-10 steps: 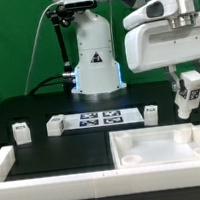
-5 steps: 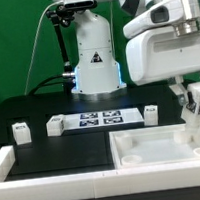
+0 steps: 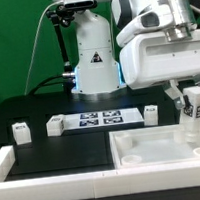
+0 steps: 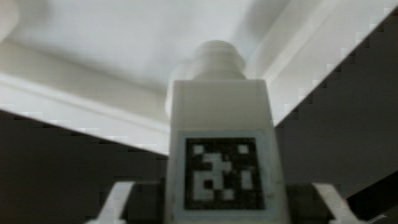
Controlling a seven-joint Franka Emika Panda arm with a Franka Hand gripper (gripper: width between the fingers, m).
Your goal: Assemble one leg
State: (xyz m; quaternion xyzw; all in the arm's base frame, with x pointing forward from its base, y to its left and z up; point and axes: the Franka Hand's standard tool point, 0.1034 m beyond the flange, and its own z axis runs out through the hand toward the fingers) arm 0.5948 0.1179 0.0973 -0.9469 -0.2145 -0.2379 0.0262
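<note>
Next, I let go of the white leg, now upright over the tray's far corner, standing in the tray's front corner closest to my gripper, next to the white rail.
My gripper (image 3: 194, 107) is shut on a white leg (image 3: 195, 115) with a black-and-white tag. It holds the leg upright over the far right corner of the large white tray-like part (image 3: 143, 143). In the wrist view the leg (image 4: 221, 140) fills the middle between my two fingers (image 4: 118, 203), tag facing the camera, its round peg end pointing at the tray's corner (image 4: 267, 40). I cannot tell whether the peg touches the tray.
The marker board (image 3: 98, 118) lies at the table's middle. Loose white legs lie at the exterior view's left (image 3: 20, 130), beside the board (image 3: 56, 124) and at its right end (image 3: 150, 112). A white rail (image 3: 45, 163) runs along the front.
My gripper has moved down a little with the leg, over the tray's far right corner.
</note>
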